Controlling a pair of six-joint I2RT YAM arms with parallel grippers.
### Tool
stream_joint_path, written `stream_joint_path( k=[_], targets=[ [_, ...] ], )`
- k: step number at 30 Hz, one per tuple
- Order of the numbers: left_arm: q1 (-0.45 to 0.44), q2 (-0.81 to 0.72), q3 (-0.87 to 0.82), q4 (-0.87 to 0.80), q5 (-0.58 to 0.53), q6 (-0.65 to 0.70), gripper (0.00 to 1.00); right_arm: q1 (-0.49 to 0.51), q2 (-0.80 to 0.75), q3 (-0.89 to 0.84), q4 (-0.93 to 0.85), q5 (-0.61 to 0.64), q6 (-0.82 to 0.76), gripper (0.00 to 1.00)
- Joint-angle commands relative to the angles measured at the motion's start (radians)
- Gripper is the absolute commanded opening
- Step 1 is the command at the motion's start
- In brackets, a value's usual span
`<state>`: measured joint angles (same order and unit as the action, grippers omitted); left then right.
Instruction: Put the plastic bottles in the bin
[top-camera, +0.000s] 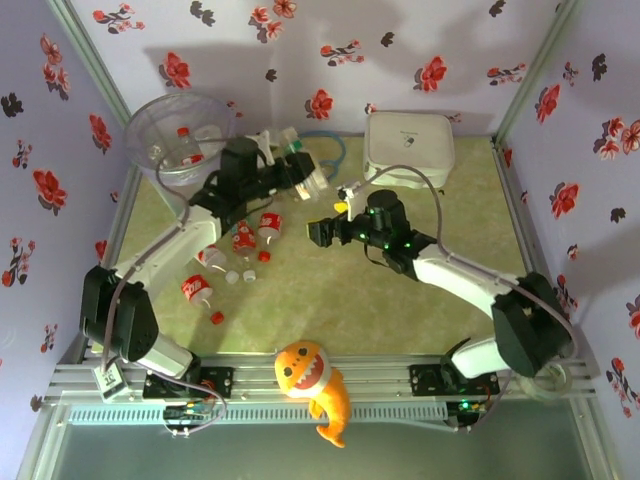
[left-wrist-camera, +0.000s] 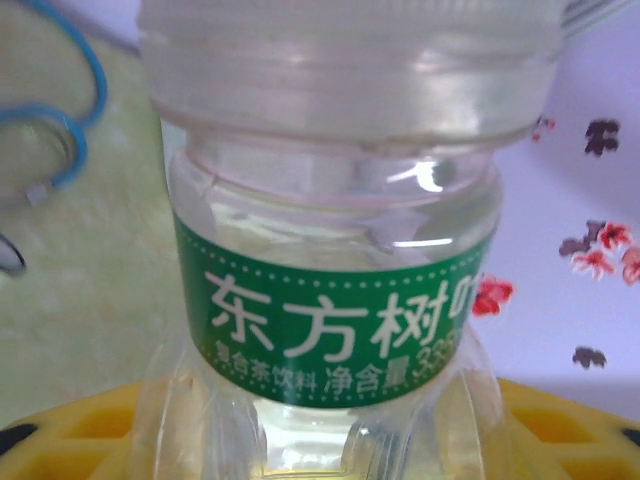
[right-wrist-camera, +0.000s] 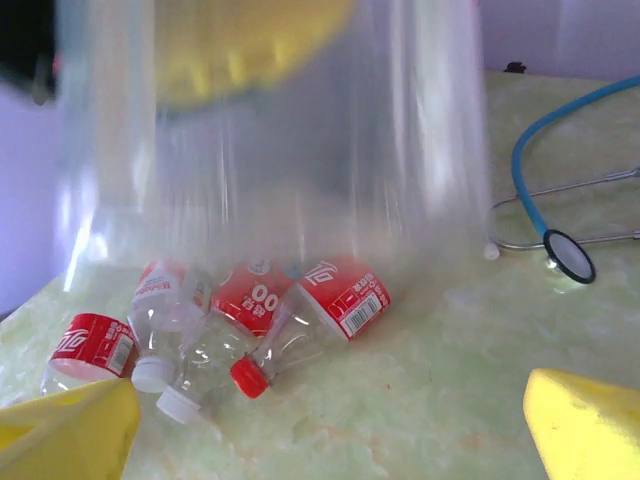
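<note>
I will use my left gripper to drop off the clear plastic bottle, letting go of it in the bin on top of the red-capped bottles (top-camera: 187, 153).
A clear plastic bottle (left-wrist-camera: 330, 300) with a green label fills the left wrist view, and my left gripper (left-wrist-camera: 320, 455) is shut on it, with yellow fingers (left-wrist-camera: 70, 435) at both lower corners. From above, that bottle (top-camera: 308, 168) hangs over the table's back middle, right of the bin (top-camera: 215, 105). The bin holds red-capped bottles (top-camera: 188, 150). My right gripper (top-camera: 322, 232) stands open just below and to the right of it. In its wrist view the same bottle (right-wrist-camera: 280, 160) is a blur ahead of the wide-open right gripper (right-wrist-camera: 330, 440). Several red-labelled bottles (right-wrist-camera: 345, 295) lie on the mat (top-camera: 240, 240).
A white square case (top-camera: 408, 148) sits at the back right. A blue stethoscope (right-wrist-camera: 560, 240) lies beside it (top-camera: 330, 150). Red caps (top-camera: 217, 318) on bottles dot the left of the mat. An orange shark toy (top-camera: 315, 385) rests on the front rail. Flowered walls close in three sides.
</note>
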<state>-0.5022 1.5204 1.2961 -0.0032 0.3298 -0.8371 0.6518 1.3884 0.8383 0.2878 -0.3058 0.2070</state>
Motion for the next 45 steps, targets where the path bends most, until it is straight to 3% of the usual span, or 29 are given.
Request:
stream_joint_path(
  k=[1,5,14,20,27,34,45],
  targets=[
    [0.095,-0.005,0.17,-0.153,0.016,0.164,0.47,-0.015,-0.077,-0.033,-0.083,0.057,-0.06,0.99],
    [0.235,0.013,0.349,-0.307,0.016,0.266,0.37,-0.036,-0.123,-0.079,-0.126,0.077,-0.058,0.99],
    [0.554,0.11,0.646,-0.518,-0.02,0.386,0.02,-0.053,-0.153,-0.117,-0.156,0.104,-0.049,0.99],
    [0.644,0.201,0.724,-0.654,-0.127,0.507,0.0,-0.062,-0.161,-0.12,-0.172,0.106,-0.052,0.99],
    [0.66,0.259,0.706,-0.693,-0.28,0.609,0.0,-0.072,-0.179,-0.14,-0.18,0.104,-0.053,0.99],
    [0.659,0.337,0.721,-0.747,-0.353,0.653,0.0,-0.085,-0.184,-0.156,-0.173,0.099,-0.05,0.99],
    [0.617,0.394,0.745,-0.819,-0.345,0.691,0.0,-0.107,-0.184,-0.174,-0.155,0.085,-0.046,0.99]
  ],
)
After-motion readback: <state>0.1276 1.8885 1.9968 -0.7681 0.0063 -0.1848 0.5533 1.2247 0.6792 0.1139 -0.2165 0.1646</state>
